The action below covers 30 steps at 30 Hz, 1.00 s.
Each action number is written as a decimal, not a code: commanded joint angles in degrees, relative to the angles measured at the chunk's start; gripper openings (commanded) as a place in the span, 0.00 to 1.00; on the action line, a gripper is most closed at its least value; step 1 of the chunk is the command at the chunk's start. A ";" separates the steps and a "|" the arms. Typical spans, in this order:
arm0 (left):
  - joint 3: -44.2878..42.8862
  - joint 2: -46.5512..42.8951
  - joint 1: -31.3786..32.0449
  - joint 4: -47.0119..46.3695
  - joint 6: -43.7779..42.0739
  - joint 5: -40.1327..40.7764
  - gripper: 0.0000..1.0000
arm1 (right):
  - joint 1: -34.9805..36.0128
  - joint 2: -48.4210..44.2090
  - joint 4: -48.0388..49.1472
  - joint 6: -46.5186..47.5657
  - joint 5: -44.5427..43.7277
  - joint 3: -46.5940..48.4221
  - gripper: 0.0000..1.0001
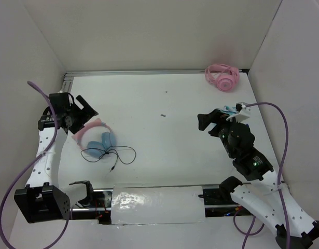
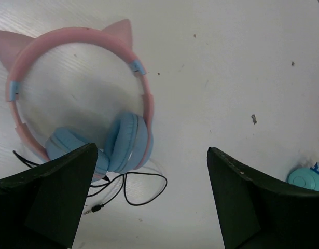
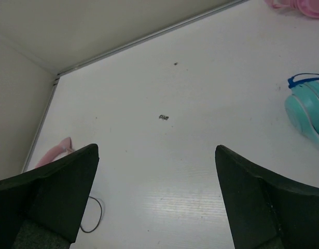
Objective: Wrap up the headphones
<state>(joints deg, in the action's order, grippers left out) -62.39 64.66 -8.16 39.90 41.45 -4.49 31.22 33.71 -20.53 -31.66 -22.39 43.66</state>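
Observation:
My left gripper will close on the headphones' pink headband [image 1: 79, 141] [image 2: 15, 76], just under the cat ear that is closer to the table's front edge.
The headphones [image 1: 97, 140] lie flat at the left of the table, with a pink cat-ear headband [image 2: 81, 37], light blue ear cups [image 2: 125, 142] and a thin black cable [image 2: 143, 188] in loose loops ending in a plug [image 2: 92, 209]. My left gripper [image 1: 85, 113] is open and empty, held above and just behind the headband; in the left wrist view [image 2: 151, 202] its jaws stand wide apart over the cable and cups. My right gripper [image 1: 207, 126] is open and empty at the right, far from the headphones. In the right wrist view [image 3: 156, 199] only a bit of headband [image 3: 55, 153] and a cable loop [image 3: 94, 218] show.
All-pink headphones [image 1: 221, 78] lie at the far right corner. Teal headphones [image 3: 307, 111] lie beside my right arm and also show in the left wrist view [image 2: 306, 179]. A small dark speck [image 1: 163, 114] lies mid-table. White walls enclose the table on three sides.

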 commanded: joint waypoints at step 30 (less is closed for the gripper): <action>9.57 21.29 -16.44 -9.84 -5.76 3.09 0.99 | -0.46 15.86 16.58 18.12 12.90 -0.42 1.00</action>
<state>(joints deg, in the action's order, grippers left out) -50.17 85.01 -23.83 29.98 36.16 -0.82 31.16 49.04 -7.94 -15.16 -10.79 41.54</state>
